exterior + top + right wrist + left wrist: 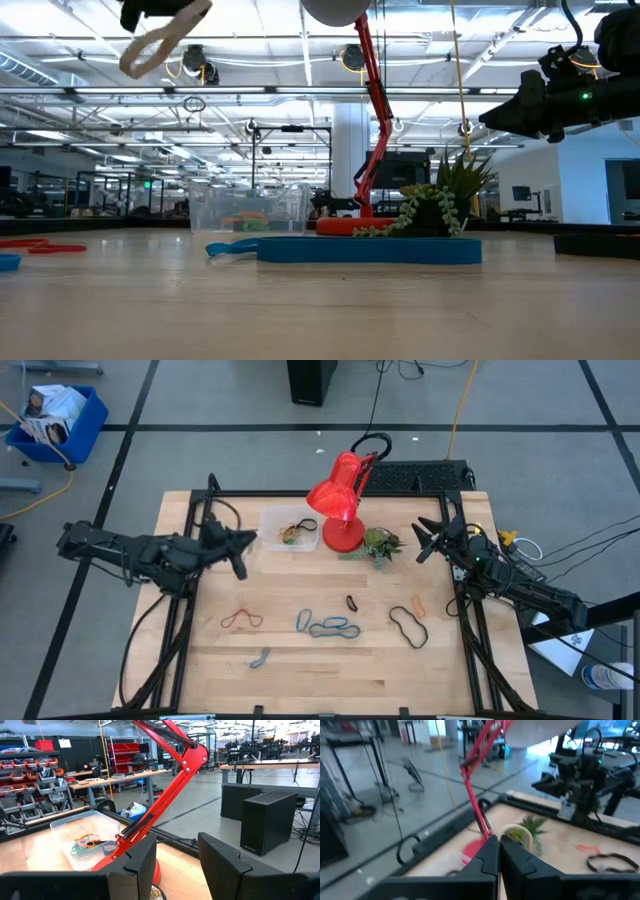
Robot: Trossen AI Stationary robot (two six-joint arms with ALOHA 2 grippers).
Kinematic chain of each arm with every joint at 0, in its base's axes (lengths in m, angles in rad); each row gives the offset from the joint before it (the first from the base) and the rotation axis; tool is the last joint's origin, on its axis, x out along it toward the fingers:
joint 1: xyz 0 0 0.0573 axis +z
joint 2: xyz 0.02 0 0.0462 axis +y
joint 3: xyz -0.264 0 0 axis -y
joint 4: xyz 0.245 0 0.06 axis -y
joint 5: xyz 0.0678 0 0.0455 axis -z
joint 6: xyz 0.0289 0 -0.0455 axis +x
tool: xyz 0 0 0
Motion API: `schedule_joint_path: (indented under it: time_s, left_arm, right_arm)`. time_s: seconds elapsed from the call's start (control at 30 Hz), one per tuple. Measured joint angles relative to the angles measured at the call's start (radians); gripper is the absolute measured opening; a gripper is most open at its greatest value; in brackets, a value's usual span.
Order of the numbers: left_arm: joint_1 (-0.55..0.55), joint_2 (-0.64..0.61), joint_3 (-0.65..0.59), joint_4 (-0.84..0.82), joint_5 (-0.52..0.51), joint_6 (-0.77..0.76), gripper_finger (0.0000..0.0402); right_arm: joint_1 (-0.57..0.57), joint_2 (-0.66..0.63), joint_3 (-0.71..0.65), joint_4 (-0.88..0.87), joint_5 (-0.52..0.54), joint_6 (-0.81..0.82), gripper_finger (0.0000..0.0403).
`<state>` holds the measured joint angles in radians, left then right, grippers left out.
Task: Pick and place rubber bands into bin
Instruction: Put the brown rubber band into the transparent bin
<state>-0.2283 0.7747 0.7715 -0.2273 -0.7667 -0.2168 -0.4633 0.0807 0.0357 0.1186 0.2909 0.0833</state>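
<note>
My left gripper has the tan rubber band. It will let it go on the coloured rubber bands in the clear bin (296, 531), next to the black rubber band.
My left gripper (243, 546) is raised above the table just left of the clear bin (290, 530) and is shut on a tan rubber band (152, 48). The bin rests on the table by the red lamp and holds a few coloured bands (86, 841). Red (242, 620), blue (302, 622), blue-grey (335, 628), dark (352, 602), orange (418, 603), black (408, 627) and grey (260, 657) bands lie flat on the wood. My right gripper (175, 857) is open and empty, raised near the table's right edge (425, 542). My left gripper pinches one end of the tan band (506, 834) between its two shut fingertips (490, 851). The rest of the loop (522, 831) sticks out past the fingertips. In the low view the band hangs slanting below the gripper, slack and lifted well clear of the table.
A red desk lamp (340, 500) stands right of the bin, its arm slanting over the far edge. A small green plant (380, 545) sits beside the lamp's base. Black frame rails run along the left (190, 560) and right (462, 590) sides.
</note>
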Motion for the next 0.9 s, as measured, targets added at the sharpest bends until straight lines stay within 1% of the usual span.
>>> schedule_joint_path:
  time_s: [0.13,0.2,0.27,0.37,0.5,0.57,0.67,0.73,0.9]
  left_arm:
    - [0.036,0.015,0.000,0.091,-0.056,0.128,0.0005]
    - [0.083,0.034,0.000,0.142,-0.081,0.171,0.0005]
    - [0.143,0.055,0.000,0.169,-0.071,0.198,0.0004]
    - [0.250,0.092,0.000,0.175,0.013,0.198,0.0005]
    - [0.396,0.157,0.000,0.176,0.192,0.160,0.0004]
    - [0.466,0.197,0.000,0.174,0.261,0.144,0.0005]
    - [0.547,0.269,0.000,0.170,0.328,0.113,0.0004]
    - [0.587,0.322,0.000,0.172,0.353,0.108,0.0004]
    - [0.651,0.458,0.000,0.178,0.417,0.079,0.0005]
  right_arm:
    - [0.000,0.000,0.000,0.000,0.000,-0.015,0.0141]
    - [0.000,0.000,0.000,0.000,0.000,-0.016,0.0141]
    - [0.000,0.000,0.000,0.000,0.000,-0.017,0.0141]
    - [0.000,0.000,0.000,0.000,0.000,-0.017,0.0141]
    - [0.000,0.000,0.000,-0.001,0.000,-0.017,0.0141]
    - [0.000,0.000,0.000,0.000,0.000,-0.017,0.0141]
    - [0.000,0.000,0.000,-0.001,0.000,-0.017,0.0141]
    - [0.000,0.000,0.000,-0.001,0.000,-0.018,0.0141]
    - [0.000,0.000,0.000,-0.004,0.000,-0.021,0.0141]
